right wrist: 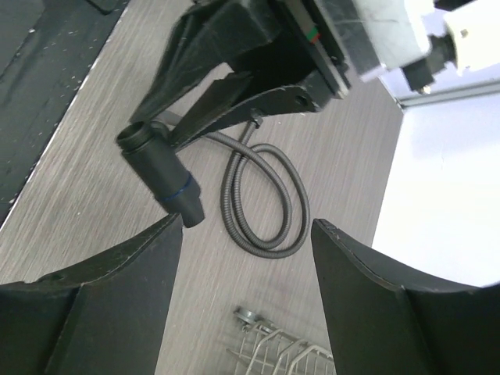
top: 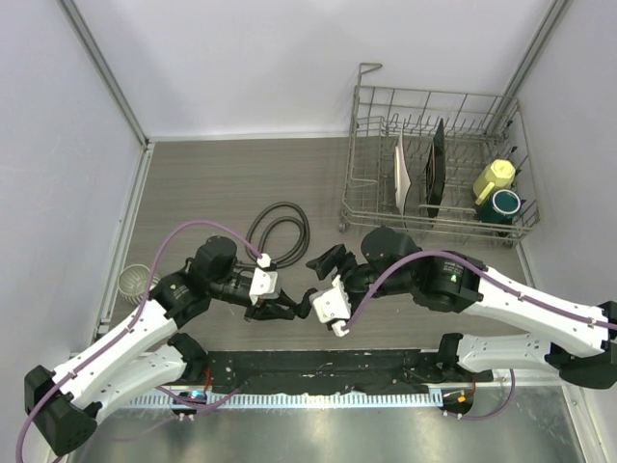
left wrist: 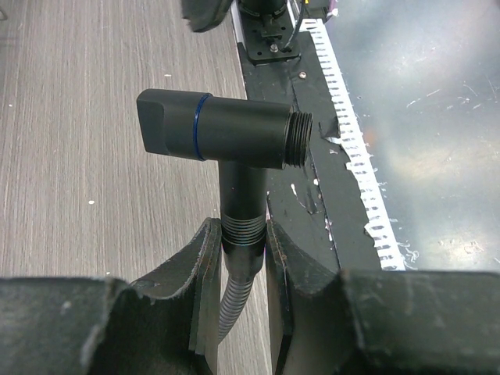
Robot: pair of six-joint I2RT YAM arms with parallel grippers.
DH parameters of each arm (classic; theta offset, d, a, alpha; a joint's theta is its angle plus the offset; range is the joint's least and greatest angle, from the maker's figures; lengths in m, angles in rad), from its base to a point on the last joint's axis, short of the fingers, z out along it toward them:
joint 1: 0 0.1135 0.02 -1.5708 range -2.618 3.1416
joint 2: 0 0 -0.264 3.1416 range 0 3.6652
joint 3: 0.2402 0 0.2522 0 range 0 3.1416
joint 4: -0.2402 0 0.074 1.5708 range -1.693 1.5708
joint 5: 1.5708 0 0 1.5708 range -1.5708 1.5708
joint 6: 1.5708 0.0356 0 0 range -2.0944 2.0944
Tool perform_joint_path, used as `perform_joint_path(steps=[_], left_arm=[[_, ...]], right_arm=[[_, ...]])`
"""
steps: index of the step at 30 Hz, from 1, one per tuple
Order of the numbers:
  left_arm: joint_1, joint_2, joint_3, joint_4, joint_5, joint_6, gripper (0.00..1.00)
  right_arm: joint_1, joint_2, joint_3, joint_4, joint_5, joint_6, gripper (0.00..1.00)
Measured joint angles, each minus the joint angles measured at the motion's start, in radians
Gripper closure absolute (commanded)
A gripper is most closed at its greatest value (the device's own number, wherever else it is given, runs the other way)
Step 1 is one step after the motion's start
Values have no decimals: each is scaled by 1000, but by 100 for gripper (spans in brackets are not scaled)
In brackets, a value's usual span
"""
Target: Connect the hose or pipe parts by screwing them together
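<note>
I need to release the black nozzle fitting, now held upright over mid-table, from my left gripper into my right gripper, above the table just before the hose loop [top: 296, 287].
My left gripper [left wrist: 242, 232] is shut on the ribbed collar of the black T-shaped nozzle fitting [left wrist: 226, 129], where the hose [left wrist: 233, 301] enters its stem. The fitting's crossbar stands above the fingers with its threaded end pointing right. The rest of the black hose [top: 280, 227] lies looped on the table behind. From above, the left gripper [top: 278, 309] sits mid-table, and my right gripper [top: 326, 262] stands just to its right. The right gripper [right wrist: 246, 234] is open and empty. The fitting [right wrist: 160, 172] hangs just beyond its left finger [right wrist: 148, 258], not touching it. The hose loop [right wrist: 266, 203] lies further out.
A wire dish rack [top: 434, 164] at the back right holds a plate, a dark board, a yellow cup and a green cup. Its foot [right wrist: 258, 319] shows below the right fingers. A metal cup [top: 138, 282] stands by the left wall. A black mat [top: 318, 371] lines the near edge.
</note>
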Motion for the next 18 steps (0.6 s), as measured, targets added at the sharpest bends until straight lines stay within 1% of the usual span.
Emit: perform_joint_path(steps=[4,8,14,18], left_arm=[[5,-1,0,-3,1,2,100],[7,-1,0,-3,6,2,100],[11,-1,0,-3,14,2,100],[13,-1,0,-2,18,1,100]], right_arm=[[16,6,13,-71,-18,-48,28],[31,5,13,-98,-21,-68,31],[71,10,-19,-68,-13,-77,31],[85,43,-27,-55,-13,-87,31]])
